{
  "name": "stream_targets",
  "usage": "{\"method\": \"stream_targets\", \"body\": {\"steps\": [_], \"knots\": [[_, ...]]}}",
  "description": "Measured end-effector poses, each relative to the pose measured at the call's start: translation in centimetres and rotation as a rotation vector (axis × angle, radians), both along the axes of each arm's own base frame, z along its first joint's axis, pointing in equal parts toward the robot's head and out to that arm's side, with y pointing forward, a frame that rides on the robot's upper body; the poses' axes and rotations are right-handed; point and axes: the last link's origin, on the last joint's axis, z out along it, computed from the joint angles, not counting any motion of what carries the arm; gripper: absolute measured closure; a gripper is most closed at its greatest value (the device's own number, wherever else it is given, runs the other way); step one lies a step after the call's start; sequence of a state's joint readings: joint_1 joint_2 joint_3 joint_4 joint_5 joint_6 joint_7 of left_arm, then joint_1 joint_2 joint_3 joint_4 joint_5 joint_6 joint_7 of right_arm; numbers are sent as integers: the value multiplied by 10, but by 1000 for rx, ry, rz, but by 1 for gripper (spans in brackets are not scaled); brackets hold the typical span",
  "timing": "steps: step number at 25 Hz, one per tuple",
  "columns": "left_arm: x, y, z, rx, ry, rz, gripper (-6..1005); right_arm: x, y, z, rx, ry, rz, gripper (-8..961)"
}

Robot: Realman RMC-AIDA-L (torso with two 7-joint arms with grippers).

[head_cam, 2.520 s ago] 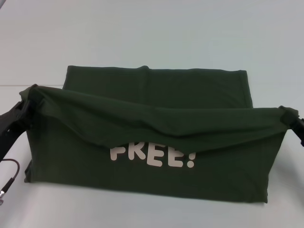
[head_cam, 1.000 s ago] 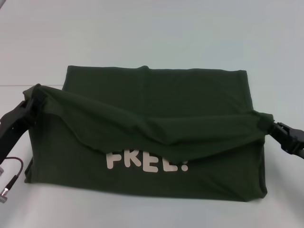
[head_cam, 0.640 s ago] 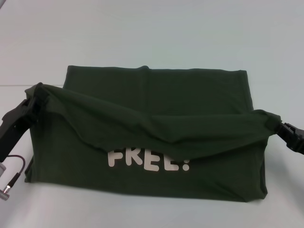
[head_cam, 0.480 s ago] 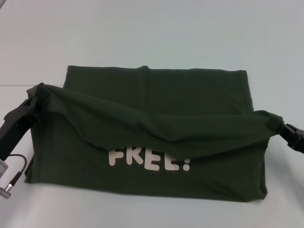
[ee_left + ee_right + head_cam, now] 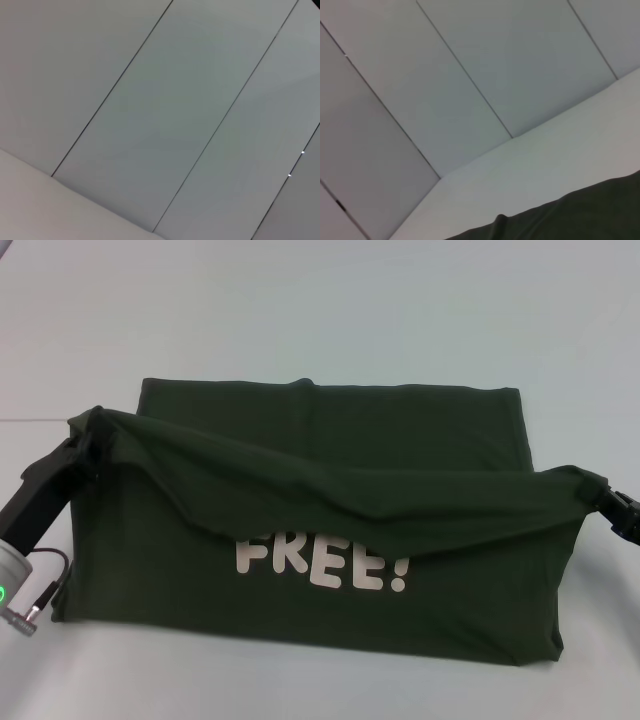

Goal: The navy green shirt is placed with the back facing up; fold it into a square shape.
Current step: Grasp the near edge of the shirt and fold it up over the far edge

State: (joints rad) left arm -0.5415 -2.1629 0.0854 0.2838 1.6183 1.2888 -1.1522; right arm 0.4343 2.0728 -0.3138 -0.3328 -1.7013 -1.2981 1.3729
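Observation:
The robot's left gripper should release its end of the lifted piece of the shirt about midway (image 5: 131, 471) along the shirt's nearest side edge.
The navy green shirt (image 5: 330, 440) lies spread across the white table (image 5: 320, 310), with a white "FREE!" print (image 5: 322, 565) showing on its near part. Its near edge is lifted into a sagging band stretched between my two grippers. At the band's left end my left gripper (image 5: 82, 443) is shut on the cloth. My right gripper (image 5: 598, 495) is shut on the right end. A strip of the same dark fabric (image 5: 570, 220) shows in the right wrist view. The left wrist view shows only wall panels and a strip of the table.
My left arm's grey wrist with a green light (image 5: 12, 585) and a dark cable (image 5: 50, 580) hang over the table's near left. Bare table surrounds the shirt on all sides.
The lifted band has shifted a little away from me and to the right. The left arm has moved away from me and to the right with its corner, and the "FREE!" print is more fully uncovered.

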Motion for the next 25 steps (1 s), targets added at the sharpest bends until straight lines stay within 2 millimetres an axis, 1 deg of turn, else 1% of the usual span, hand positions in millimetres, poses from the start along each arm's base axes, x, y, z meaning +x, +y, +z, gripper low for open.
{"method": "stream_targets", "body": {"steps": [9,15,25], "knots": [[-1,17,-3,6,10,80,972,3,12,-3,13,-31,-59,916],[1,27,-9,15,52,121,972,3,21,-5,15,-58,-88,915],[0,32,-13,39,84,159,972,-5,35,-12,4,-83,-95,914]]}}
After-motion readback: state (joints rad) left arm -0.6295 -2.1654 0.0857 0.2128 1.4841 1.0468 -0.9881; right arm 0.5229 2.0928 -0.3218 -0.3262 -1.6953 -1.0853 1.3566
